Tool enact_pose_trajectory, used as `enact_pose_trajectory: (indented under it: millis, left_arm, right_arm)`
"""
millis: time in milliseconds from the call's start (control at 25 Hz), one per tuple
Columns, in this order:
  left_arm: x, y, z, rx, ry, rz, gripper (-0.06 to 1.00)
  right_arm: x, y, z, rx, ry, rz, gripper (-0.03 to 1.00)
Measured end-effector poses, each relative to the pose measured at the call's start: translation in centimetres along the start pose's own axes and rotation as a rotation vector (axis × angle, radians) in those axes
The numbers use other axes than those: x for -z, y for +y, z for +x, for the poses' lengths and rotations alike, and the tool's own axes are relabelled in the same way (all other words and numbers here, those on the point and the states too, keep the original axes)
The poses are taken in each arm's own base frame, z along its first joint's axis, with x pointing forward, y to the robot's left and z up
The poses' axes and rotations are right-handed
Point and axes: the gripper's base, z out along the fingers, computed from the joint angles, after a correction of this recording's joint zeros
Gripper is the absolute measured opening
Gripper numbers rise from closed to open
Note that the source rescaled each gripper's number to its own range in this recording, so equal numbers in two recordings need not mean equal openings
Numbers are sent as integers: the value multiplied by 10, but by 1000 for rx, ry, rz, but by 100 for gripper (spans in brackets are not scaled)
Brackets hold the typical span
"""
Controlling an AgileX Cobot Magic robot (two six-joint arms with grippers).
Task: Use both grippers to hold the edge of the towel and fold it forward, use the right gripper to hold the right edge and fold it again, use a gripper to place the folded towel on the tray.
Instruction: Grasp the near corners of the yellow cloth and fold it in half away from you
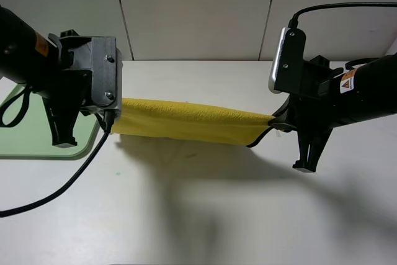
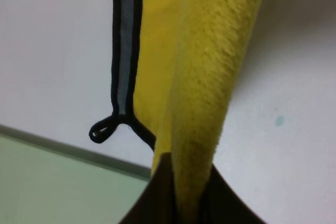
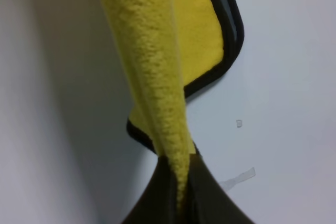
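Observation:
Next, my left gripper releases the yellow towel, now lifted off the table, and leaves it lying on the white table (image 1: 169, 130), beside the pale-green tray.
The yellow towel (image 1: 186, 123) hangs stretched between my two grippers, lifted off the white table, with its shadow below it. My left gripper (image 1: 110, 118) is shut on its left end. My right gripper (image 1: 273, 121) is shut on its right end. In the left wrist view the jaws (image 2: 187, 184) pinch the bunched yellow cloth (image 2: 210, 77), and the black edge (image 2: 126, 51) with its corner loop (image 2: 102, 129) hangs beside it. In the right wrist view the jaws (image 3: 179, 182) pinch the cloth (image 3: 152, 61), with a black-trimmed corner (image 3: 228, 51) hanging behind. The pale-green tray (image 1: 31, 144) lies at the left, partly hidden by the left arm.
The tray's straight edge also shows in the left wrist view (image 2: 47, 182). A black cable (image 1: 68, 181) trails from the left arm across the table front. A small pale strip (image 3: 239, 178) shows near the right jaws; I cannot tell what it is. A panelled wall stands behind the table.

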Motion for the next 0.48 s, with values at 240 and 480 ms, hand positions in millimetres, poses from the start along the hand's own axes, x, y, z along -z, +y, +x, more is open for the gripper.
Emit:
enact_pose_trajectory:
  millis: [240,480]
  left_arm:
    - [-8,3,-3,6,-16,-23,0]
    - [-47,9,-4,67,90,14,0]
  right_arm:
    - [-1,-4,-4,6,-24,31,0]
    - [-25,-24,-23,-23,3,3,0]
